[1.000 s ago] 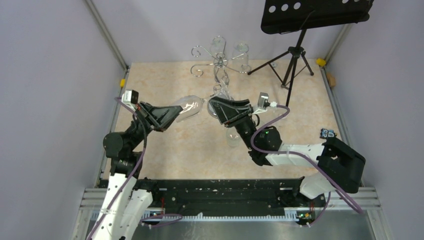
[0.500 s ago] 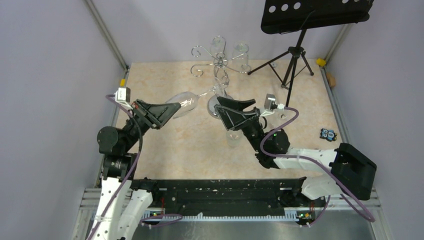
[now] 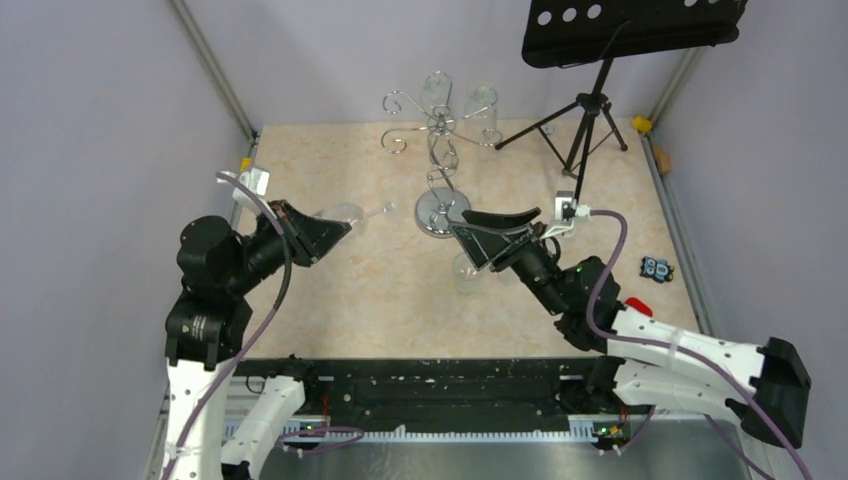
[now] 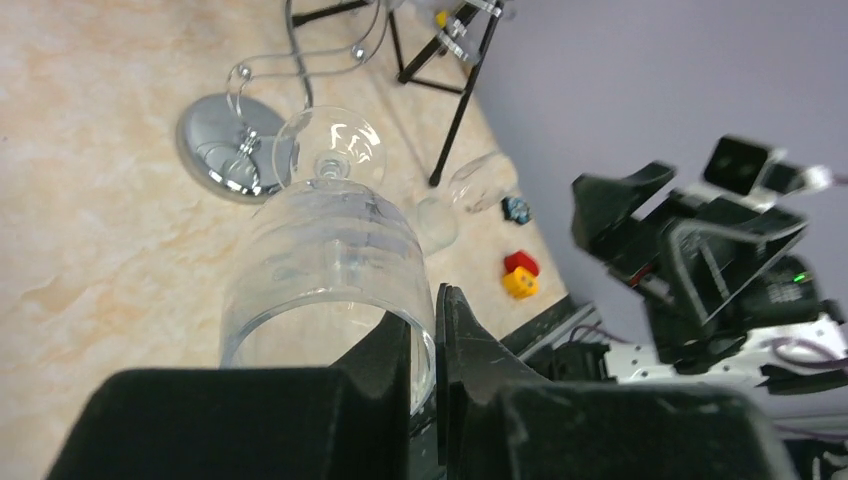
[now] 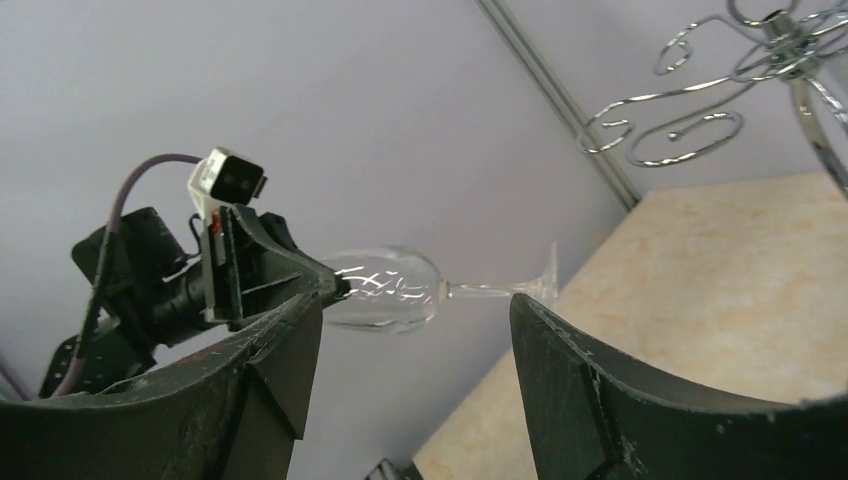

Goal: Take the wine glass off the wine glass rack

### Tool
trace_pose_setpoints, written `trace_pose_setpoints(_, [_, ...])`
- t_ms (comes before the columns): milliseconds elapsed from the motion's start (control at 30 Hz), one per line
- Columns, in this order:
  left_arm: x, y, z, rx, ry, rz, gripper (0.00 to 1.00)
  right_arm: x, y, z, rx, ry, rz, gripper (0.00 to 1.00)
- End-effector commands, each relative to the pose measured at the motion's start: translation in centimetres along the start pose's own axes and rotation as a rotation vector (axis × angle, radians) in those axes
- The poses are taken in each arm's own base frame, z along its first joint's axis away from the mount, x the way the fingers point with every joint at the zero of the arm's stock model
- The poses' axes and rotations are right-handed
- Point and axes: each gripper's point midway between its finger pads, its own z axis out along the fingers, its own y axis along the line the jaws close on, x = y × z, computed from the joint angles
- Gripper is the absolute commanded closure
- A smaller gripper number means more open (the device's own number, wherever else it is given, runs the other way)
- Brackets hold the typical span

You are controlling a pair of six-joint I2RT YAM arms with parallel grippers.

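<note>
I need to set the clear wine glass, now held on its side above the table, down with my left gripper on the table (image 3: 418, 284) beside the other glass, near the base of the rack.
My left gripper (image 3: 335, 230) is shut on the rim of a clear wine glass (image 3: 352, 213). It holds the glass on its side above the table, with the foot pointing toward the rack. The left wrist view shows the jaws (image 4: 428, 315) pinching the rim of the bowl (image 4: 330, 250). The chrome wine glass rack (image 3: 443, 213) stands right of the glass and apart from it. Two more glasses (image 3: 483, 105) hang from its curled arms. My right gripper (image 3: 466, 246) is open and empty near the rack's base. The right wrist view shows the held glass (image 5: 390, 290) between the open fingers (image 5: 412, 330), farther off.
A black tripod music stand (image 3: 590, 110) stands at the back right. Another wine glass (image 3: 465, 270) sits on the table under my right gripper and also shows in the left wrist view (image 4: 455, 200). A small red and yellow item (image 4: 520, 275) lies near the right edge.
My left gripper has pulled the glass left, away from the rack. My right arm has drawn back to the right and toward the near edge, still open.
</note>
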Motion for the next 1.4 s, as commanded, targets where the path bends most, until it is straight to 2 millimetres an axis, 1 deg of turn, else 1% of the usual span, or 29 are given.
trace_pose_setpoints(0, [2.8,1.9,-0.8,-0.055,0.147,0.123,1.00,-0.6,-2.2,-0.9,0.171,0.091,-0.142,0.30])
trace_pose_setpoints(100, [3.9,2.9,-0.1,-0.061,0.199,0.101,1.00,-1.8,-2.7,-1.7,0.224,0.094,-0.192,0.30])
trace_pose_setpoints(233, [3.9,4.9,0.6,-0.160,0.211,0.115,1.00,-3.4,-3.5,-2.7,0.292,0.073,-0.247,0.31])
trace_pose_setpoints(367, [4.9,5.4,2.2,-0.191,0.266,0.127,1.00,-4.9,-4.7,-3.8,0.377,0.045,-0.291,0.32])
trace_pose_setpoints(400, [5.2,5.9,2.7,-0.228,0.271,0.149,1.00,-5.2,-4.9,-4.0,0.388,0.040,-0.299,0.32])
trace_pose_setpoints(467, [6.3,6.0,3.8,-0.267,0.305,0.189,1.00,-5.7,-5.0,-4.5,0.405,0.030,-0.310,0.32])
trace_pose_setpoints(600, [9.1,5.5,6.7,-0.287,0.420,0.233,1.00,-6.5,-5.4,-5.4,0.438,0.016,-0.322,0.32])
trace_pose_setpoints(800, [12.2,5.5,9.6,-0.382,0.540,0.335,1.00,-8.0,-6.0,-7.2,0.496,-0.010,-0.336,0.34])
trace_pose_setpoints(967, [14.6,5.7,11.2,-0.446,0.601,0.413,1.00,-8.1,-6.7,-8.1,0.534,0.008,-0.358,0.35])
trace_pose_setpoints(1100, [16.7,5.3,12.5,-0.396,0.672,0.443,1.00,-7.8,-6.9,-8.3,0.541,0.021,-0.355,0.35])
trace_pose_setpoints(1267, [18.0,5.5,13.6,-0.369,0.719,0.461,1.00,-7.5,-6.9,-8.3,0.532,0.029,-0.348,0.36])
trace_pose_setpoints(1367, [18.6,5.9,13.9,-0.374,0.735,0.463,1.00,-7.2,-7.2,-8.7,0.546,0.046,-0.351,0.36])
